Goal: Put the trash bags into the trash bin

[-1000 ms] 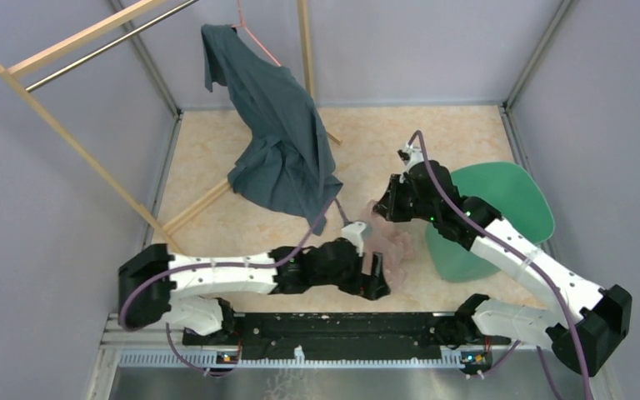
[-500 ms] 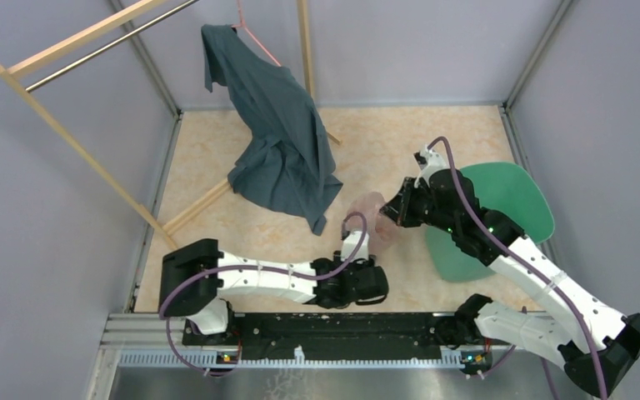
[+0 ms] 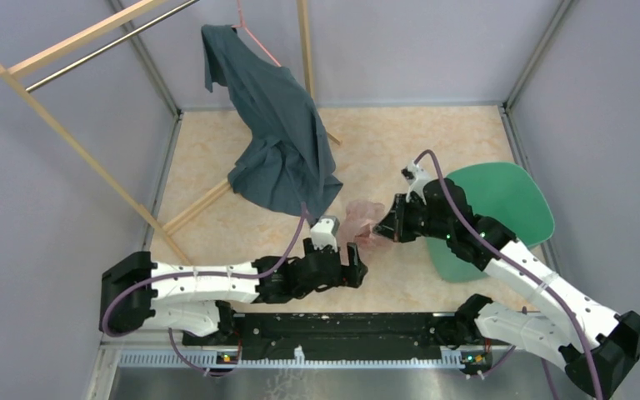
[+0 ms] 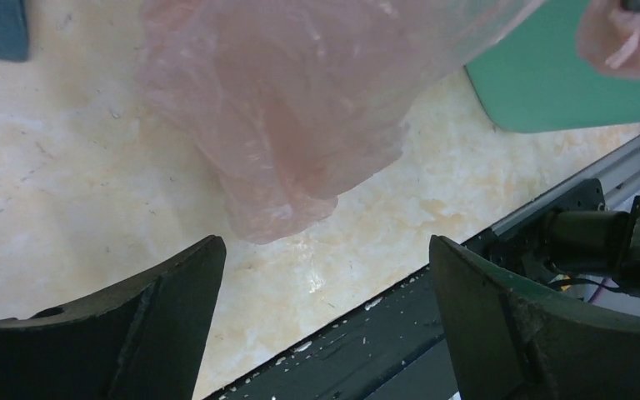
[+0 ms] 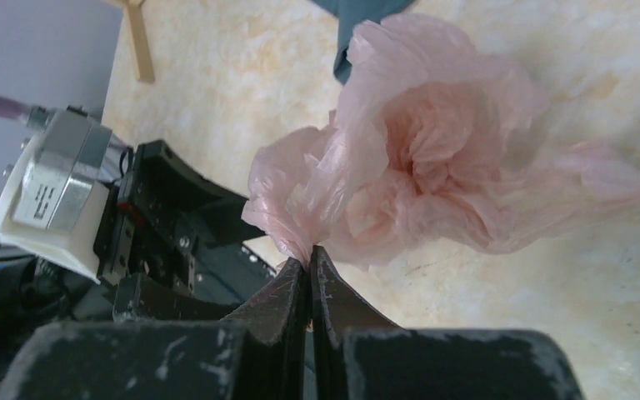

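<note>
The trash bag's loose end hangs past my left gripper's open fingers, so it should back off and pinch the trash bag's crumpled middle [image 5: 442,171].
The pale pink trash bag [image 3: 363,218] hangs crumpled above the floor, pinched at one edge by my right gripper [image 3: 381,231], which is shut on it; the right wrist view shows the film [image 5: 433,158] caught between the closed fingertips [image 5: 311,254]. My left gripper [image 3: 352,260] is open and empty just below the bag; in the left wrist view the bag [image 4: 300,108] hangs ahead of its spread fingers [image 4: 175,308]. The teal-green trash bin [image 3: 500,212] stands to the right, behind my right arm, partly hidden by it, and shows in the left wrist view [image 4: 567,83].
A dark blue-grey shirt [image 3: 279,142] hangs from a wooden rack [image 3: 83,158] at the back left, its hem touching the floor. Grey walls enclose the beige floor [image 3: 242,229]. The black base rail [image 3: 333,325] runs along the near edge.
My right gripper moved left and slightly nearer with the pink bag, now lifted off the floor. My left gripper turned upward and sits just under the bag, fingers spread.
</note>
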You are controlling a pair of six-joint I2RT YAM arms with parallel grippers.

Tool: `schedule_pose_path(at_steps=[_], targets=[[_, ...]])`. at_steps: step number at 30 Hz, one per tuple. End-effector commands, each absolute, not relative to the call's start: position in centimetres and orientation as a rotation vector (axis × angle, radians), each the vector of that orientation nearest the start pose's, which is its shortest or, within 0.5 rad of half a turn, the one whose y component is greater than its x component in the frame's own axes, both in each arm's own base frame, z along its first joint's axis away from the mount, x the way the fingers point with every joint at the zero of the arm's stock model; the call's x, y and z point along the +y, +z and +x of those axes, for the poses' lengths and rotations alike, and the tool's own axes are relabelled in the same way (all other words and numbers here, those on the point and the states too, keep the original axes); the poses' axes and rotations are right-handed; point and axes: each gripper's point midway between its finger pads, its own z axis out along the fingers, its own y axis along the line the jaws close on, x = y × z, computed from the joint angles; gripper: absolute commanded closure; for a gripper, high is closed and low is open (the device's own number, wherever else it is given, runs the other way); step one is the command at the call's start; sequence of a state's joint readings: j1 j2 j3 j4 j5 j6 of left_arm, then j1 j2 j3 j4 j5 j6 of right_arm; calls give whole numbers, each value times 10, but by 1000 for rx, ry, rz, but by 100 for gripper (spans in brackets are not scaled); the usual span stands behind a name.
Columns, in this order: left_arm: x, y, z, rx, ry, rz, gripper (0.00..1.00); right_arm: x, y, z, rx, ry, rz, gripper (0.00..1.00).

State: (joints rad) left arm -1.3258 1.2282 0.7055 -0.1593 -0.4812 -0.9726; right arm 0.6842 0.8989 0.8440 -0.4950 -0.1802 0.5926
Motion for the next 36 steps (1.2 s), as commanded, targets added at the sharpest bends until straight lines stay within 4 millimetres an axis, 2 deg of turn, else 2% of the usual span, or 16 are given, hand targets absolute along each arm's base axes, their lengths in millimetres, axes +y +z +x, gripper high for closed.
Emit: schedule_pose_path(at_steps=[1,7,10,12,13,14,17,18,23,25,28,29,31,34,36], targets=[[-338,121,135,2180,-902,81,2,241,227,178,2199,1072,-303,100],[-320,90,165,2185,-748,-43,4,233,257,178,2104,1073,-277,100],[-313,86,180,2171,-758,-111,17,234,263,178,2070,1101,-247,100],[-317,94,183,2135,-836,-79,34,236,260,177,2062,1123,-242,100],[-318,99,183,2118,-861,-64,45,237,260,176,2059,1132,-246,100],[-318,104,183,2106,-870,-50,61,237,260,175,2055,1138,-258,100],[-314,113,180,2111,-850,9,93,236,266,174,2033,1114,-326,100],[-311,114,177,2130,-837,28,100,235,268,174,2023,1094,-364,100],[-290,115,153,2239,-801,125,100,236,275,171,2028,1047,-492,100],[-278,121,146,2260,-795,134,100,241,277,167,2044,1097,-491,100],[-263,139,141,2231,-834,100,100,256,290,157,2027,1280,-440,100],[-262,150,140,2203,-874,78,86,264,300,155,1985,1362,-420,100],[-262,168,138,2141,-968,60,46,271,304,157,1975,1457,-320,100],[-266,192,132,2039,-1098,86,18,275,286,175,2022,1467,-139,100],[-267,204,131,1993,-1131,101,3,283,270,182,2066,1465,-132,100]])
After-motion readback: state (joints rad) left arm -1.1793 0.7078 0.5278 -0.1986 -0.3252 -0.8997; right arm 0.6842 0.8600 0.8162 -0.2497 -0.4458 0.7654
